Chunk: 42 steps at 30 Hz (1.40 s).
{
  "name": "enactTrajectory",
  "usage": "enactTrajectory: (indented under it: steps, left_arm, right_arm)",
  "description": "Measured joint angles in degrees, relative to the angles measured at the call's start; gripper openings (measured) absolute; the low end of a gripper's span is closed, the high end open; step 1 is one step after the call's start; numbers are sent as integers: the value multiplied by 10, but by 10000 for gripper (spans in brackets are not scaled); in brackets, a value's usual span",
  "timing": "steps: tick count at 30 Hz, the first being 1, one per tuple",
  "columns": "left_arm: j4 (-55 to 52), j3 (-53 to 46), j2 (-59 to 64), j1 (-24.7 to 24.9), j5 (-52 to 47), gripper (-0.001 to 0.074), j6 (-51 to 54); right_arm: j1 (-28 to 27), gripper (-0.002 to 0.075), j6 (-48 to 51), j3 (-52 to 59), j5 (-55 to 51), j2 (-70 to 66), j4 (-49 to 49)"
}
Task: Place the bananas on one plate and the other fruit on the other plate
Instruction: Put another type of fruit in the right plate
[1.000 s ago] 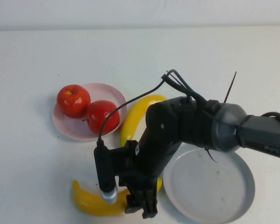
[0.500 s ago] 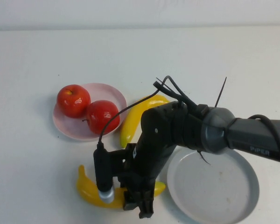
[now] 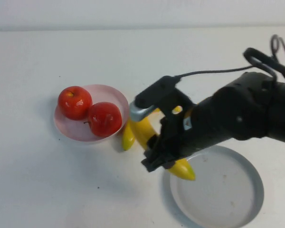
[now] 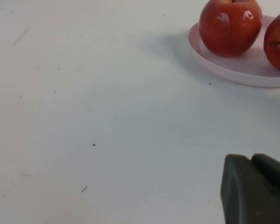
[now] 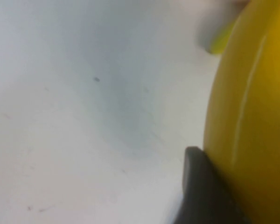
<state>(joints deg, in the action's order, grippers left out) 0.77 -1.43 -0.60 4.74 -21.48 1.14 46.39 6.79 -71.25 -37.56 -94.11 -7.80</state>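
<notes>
The robot's right gripper needs to set the thicker banana down across the middle of the empty grey-blue plate (image 3: 219, 177).
My right gripper (image 3: 157, 160) is shut on the thicker banana (image 3: 179, 167) and holds it above the table. The banana's lower tip hangs over the far-left rim of the grey-blue plate (image 3: 237, 199). In the right wrist view the banana (image 5: 254, 107) fills the side next to one dark finger (image 5: 200, 186). The other banana (image 3: 128, 137) lies on the table beside the pink plate (image 3: 71, 129), mostly hidden behind my arm. Two red apples (image 3: 74, 101) (image 3: 104, 118) sit on the pink plate. My left gripper (image 4: 256, 186) hovers over bare table near that plate (image 4: 242, 74), fingers together and empty.
The white table runs to a pale back wall. My right arm and its cable cover the middle right of the high view. The left arm does not show in the high view.
My right gripper has lifted the thicker banana from the table's front and carried it back and right to the grey-blue plate's rim. The arm has swung round. Apples and the other banana are unmoved.
</notes>
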Motion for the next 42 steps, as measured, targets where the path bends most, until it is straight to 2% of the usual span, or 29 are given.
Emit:
enactTrajectory:
  steps: [6,14,24,26,29,31,37,42]
  left_arm:
    - [0,0,0,0,0,1,0]
    - [0,0,0,0,0,1,0]
    - [0,0,0,0,0,1,0]
    - [0,0,0,0,0,1,0]
    - [0,0,0,0,0,1,0]
    - [0,0,0,0,0,1,0]
    - [0,0,0,0,0,1,0]
    - [0,0,0,0,0,1,0]
  right_arm:
    - [-73,304,-144,90,-48,42,44]
    - [-131,304,-188,121,-67,39,59]
    - [-133,311,-200,135,-85,-6,56]
    - [-133,354,-201,136,-86,-10,53]
    - [-133,460,-203,137,-86,-13,49]
    - [-133,488,-216,137,-86,-15,47]
    - [-133,478,-242,69,-124,-15,38]
    - [-133,474,-244,-40,-85,-40,13]
